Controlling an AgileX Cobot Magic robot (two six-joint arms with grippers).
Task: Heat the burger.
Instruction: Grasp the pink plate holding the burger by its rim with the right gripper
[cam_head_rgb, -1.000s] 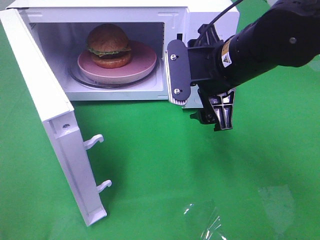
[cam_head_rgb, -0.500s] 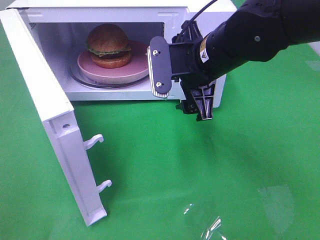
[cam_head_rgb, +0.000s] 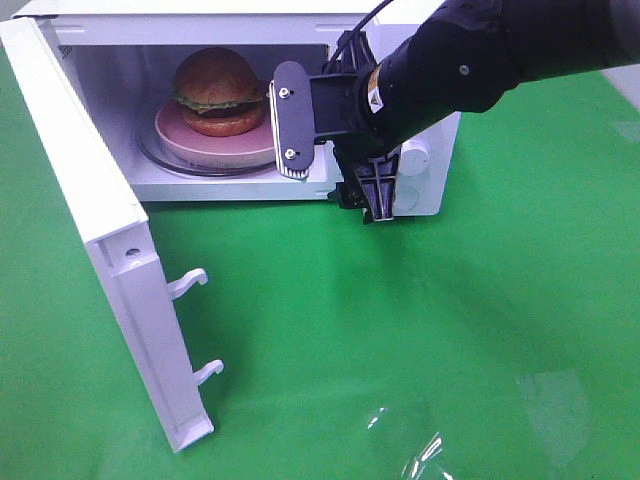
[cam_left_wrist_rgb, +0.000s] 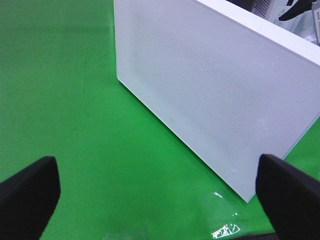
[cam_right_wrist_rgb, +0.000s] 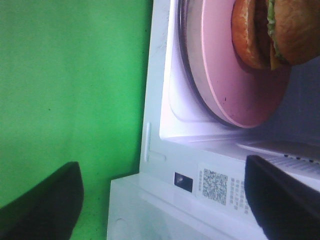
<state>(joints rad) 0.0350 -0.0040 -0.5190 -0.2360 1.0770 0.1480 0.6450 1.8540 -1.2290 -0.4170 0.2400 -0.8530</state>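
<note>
The robot's right gripper needs to next move to the pink plate's near edge (cam_head_rgb: 226, 163) (cam_right_wrist_rgb: 206, 80), in front of the burger inside the microwave, and close there.
The burger (cam_head_rgb: 217, 88), with a brown domed bun and a green lettuce edge, sits on a pink plate (cam_head_rgb: 262, 147) inside the open white microwave (cam_head_rgb: 345, 35). The microwave door (cam_head_rgb: 110, 230) stands swung out to the left. My right gripper (cam_head_rgb: 376, 197) hangs fingers-down in front of the microwave, just right of the opening. In the right wrist view the right gripper (cam_right_wrist_rgb: 165, 200) is open and empty, with the burger (cam_right_wrist_rgb: 280, 30) and the plate (cam_right_wrist_rgb: 225, 75) beyond it. My left gripper (cam_left_wrist_rgb: 160, 200) is open and empty, behind the door's outer face (cam_left_wrist_rgb: 210, 85).
The microwave's control knobs (cam_head_rgb: 412, 160) are partly hidden behind my right arm. Two latch hooks (cam_head_rgb: 188, 283) stick out from the door's edge. A green cloth (cam_head_rgb: 400, 330) covers the table. A shiny clear patch (cam_head_rgb: 410, 445) lies near the front edge.
My right arm has moved left across the microwave's front, from beside its right side to just right of the opening. The burger, plate and door have not moved.
</note>
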